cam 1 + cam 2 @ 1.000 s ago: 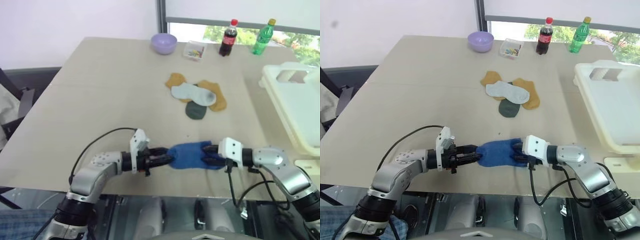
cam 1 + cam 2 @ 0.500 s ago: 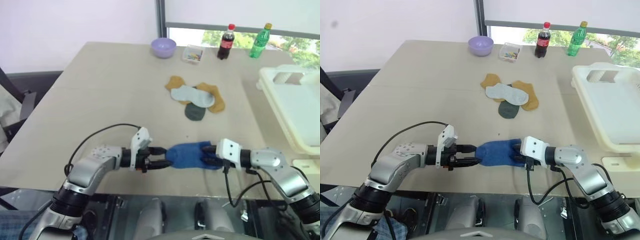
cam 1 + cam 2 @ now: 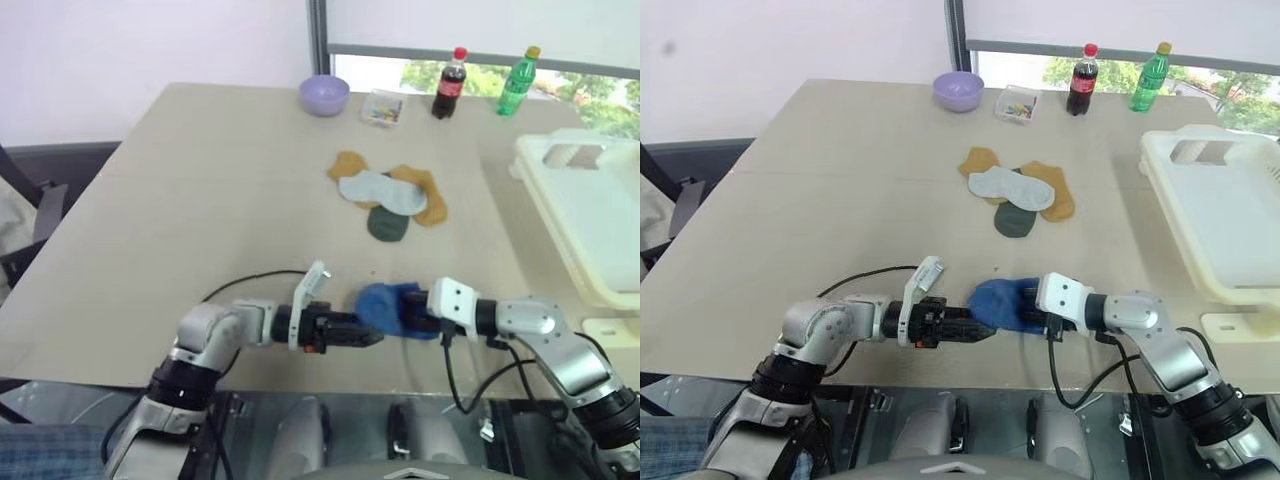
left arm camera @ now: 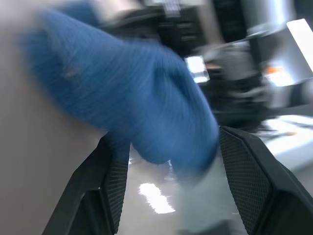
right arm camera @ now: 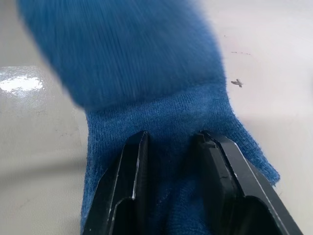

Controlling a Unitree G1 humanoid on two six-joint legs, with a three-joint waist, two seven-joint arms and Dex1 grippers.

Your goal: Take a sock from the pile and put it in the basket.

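The blue sock's far end is loose beyond my right gripper's pinch, so my left gripper should hold that end while my right gripper takes the sock folded (image 3: 1014, 302).
The blue sock (image 3: 388, 306) lies bunched near the table's front edge. My right gripper (image 3: 422, 322) is shut on its right end; the right wrist view shows both fingers (image 5: 128, 171) pinching the blue fabric (image 5: 137, 58). My left gripper (image 3: 368, 333) points right at the sock's left side and is open. In the left wrist view the sock (image 4: 127, 98) hangs between its wide-spread fingers (image 4: 244, 176). The pile (image 3: 390, 195) of mustard-yellow, pale and dark green socks lies mid-table. The cream-white basket (image 3: 1160, 180) stands at the right edge.
At the far edge stand a lilac bowl (image 3: 324, 95), a small clear box (image 3: 385, 106), a cola bottle (image 3: 444, 82) and a green bottle (image 3: 514, 79). The table's front edge runs just below both grippers. Bare tabletop stretches to the left.
My left gripper has moved right toward the right gripper and rolled. The sock, stretched out between the two before, is now bunched up short. The right gripper has stayed put.
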